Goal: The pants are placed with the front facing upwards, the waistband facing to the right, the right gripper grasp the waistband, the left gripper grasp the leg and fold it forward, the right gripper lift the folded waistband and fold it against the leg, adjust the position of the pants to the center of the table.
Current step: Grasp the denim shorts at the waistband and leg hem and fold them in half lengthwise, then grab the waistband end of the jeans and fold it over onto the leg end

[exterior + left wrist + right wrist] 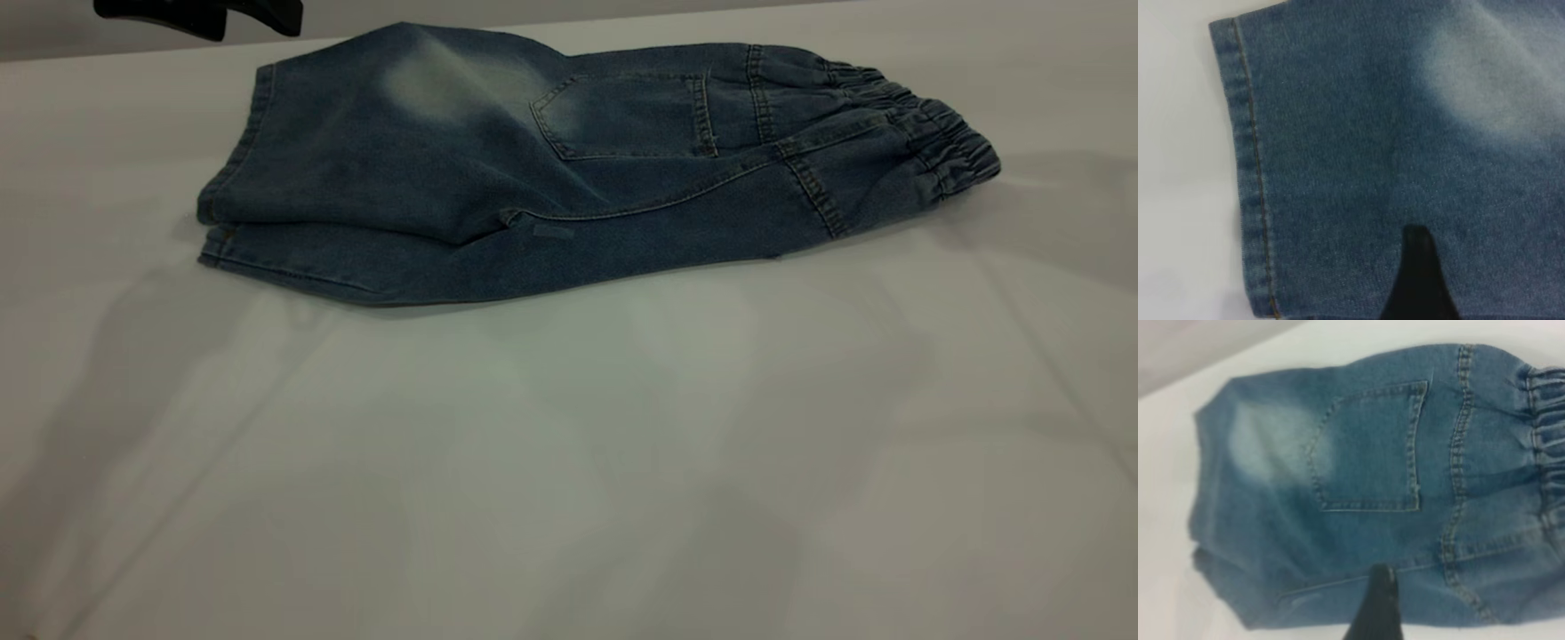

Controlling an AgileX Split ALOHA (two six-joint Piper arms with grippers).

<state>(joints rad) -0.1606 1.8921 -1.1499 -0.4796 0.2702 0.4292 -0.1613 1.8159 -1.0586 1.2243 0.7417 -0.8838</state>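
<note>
My right gripper needs to next move to the pants' ruffled waistband (930, 130) (1553, 525) and close at the spot where the long seam below the pocket runs into it.
The blue denim pants (533, 196) lie folded lengthwise at the far side of the white table (569, 462), with the square back pocket (627, 116) facing up. The ruffled waistband (942, 133) points right and the leg hems (231, 178) point left. My left gripper (222, 13) hovers above the far left leg corner, open, holding nothing. One of its fingers (1418, 280) shows over the leg (1391, 147), near the hem (1248, 167). My right gripper (1439, 600) is out of the exterior view. It hangs open above the pants (1365, 487), one finger (1378, 607) over the near seam and the waistband (1545, 440) off to one side.
Bare white tabletop (569, 498) stretches between the pants and the near edge. The table's far edge (133, 49) runs just behind the pants. Soft shadows of the arms fall across the cloth-covered surface.
</note>
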